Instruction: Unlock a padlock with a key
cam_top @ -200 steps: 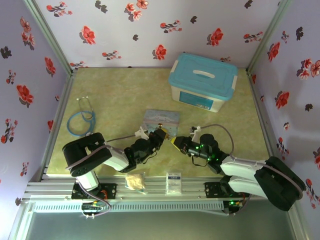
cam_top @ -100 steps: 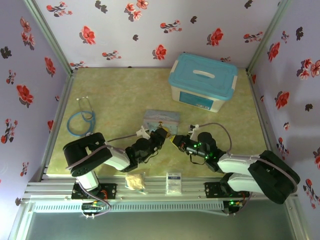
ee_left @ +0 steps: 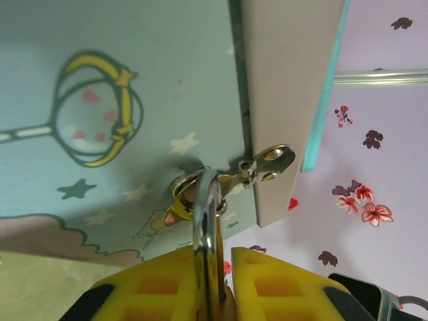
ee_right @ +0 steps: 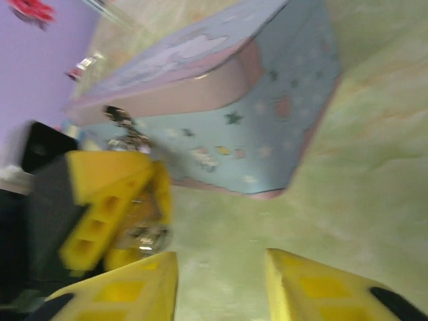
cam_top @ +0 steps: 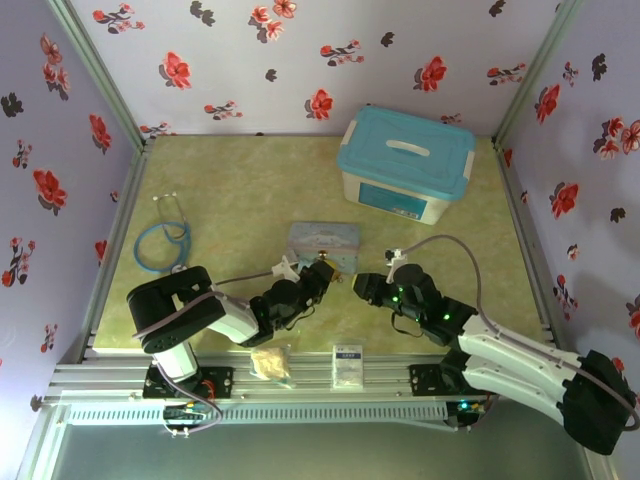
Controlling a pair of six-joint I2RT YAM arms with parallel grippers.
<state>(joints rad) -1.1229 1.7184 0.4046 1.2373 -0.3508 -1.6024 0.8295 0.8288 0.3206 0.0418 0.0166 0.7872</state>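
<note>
The key sticks out of the end of the padlock while the robot's right gripper is off to its side, so that gripper should come around and grip the key's head (ee_right: 152,244).
The pale blue cartoon tin (cam_top: 322,240) lies mid-table. The brass padlock (cam_top: 326,267) hangs at its front, its silvery shackle (ee_left: 204,221) passing through the tin's (ee_left: 100,100) metal hasp (ee_left: 267,164). My left gripper (cam_top: 320,273) is shut on the padlock, its yellow fingers (ee_left: 281,287) pressed on either side of the shackle. My right gripper (cam_top: 358,285) stands a little to the right of the padlock, open, with bare table between its fingers (ee_right: 134,287). In the blurred right wrist view a small metal piece (ee_right: 146,234) shows at the padlock's end; I cannot tell whether it is the key.
A white storage box with a blue lid (cam_top: 405,165) stands at the back right. A blue stethoscope (cam_top: 163,240) lies at the left. Two small packets (cam_top: 272,362) (cam_top: 347,363) rest on the near rail. Floral walls close in three sides.
My right gripper has opened and drawn back to the right, away from the padlock. The left gripper has stayed shut on the padlock in the same place.
</note>
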